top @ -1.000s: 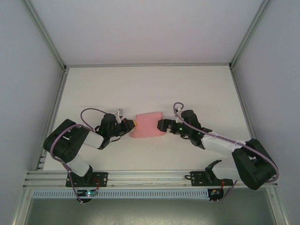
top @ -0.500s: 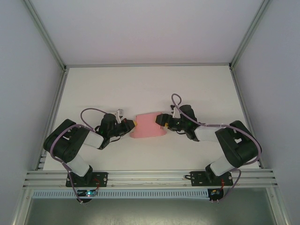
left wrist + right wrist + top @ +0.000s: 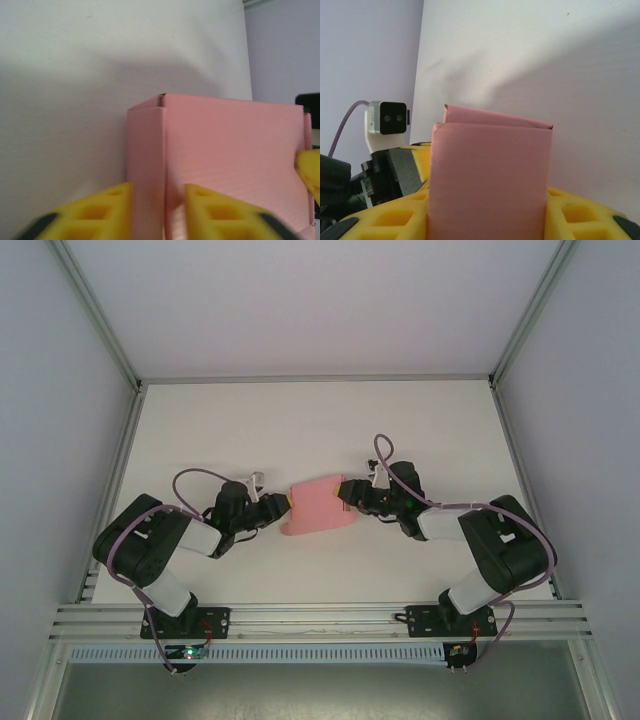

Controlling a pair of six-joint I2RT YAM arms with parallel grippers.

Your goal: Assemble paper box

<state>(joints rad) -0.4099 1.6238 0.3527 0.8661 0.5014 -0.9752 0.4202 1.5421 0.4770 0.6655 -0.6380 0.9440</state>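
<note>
I can see the box's near flap splaying out while my right gripper holds the box's right end and my left one only presses against its left end, so I will open my left gripper, swing it round and grip the box's near side (image 3: 322, 527).
The pink paper box (image 3: 320, 506) lies folded flat-sided on the white table (image 3: 300, 430), between both arms. In the top view my left gripper (image 3: 285, 504) is at its left end and my right gripper (image 3: 347, 494) at its right end. In the left wrist view the box (image 3: 230, 150) stands close ahead; my left gripper (image 3: 159, 195) is against its end wall. In the right wrist view the box (image 3: 490, 170) fills the space inside my right gripper (image 3: 487, 197), and both yellow fingers (image 3: 575, 217) press its sides.
Grey enclosure walls and aluminium posts (image 3: 100, 320) border the table on three sides. The left arm's white wrist camera (image 3: 387, 119) faces me beyond the box. A tip of the right gripper's yellow finger (image 3: 311, 167) shows past the box's far end.
My left gripper's fingers are pressed against the box's left end. My right gripper has moved in over the right end and closed onto the box, which has tilted slightly.
</note>
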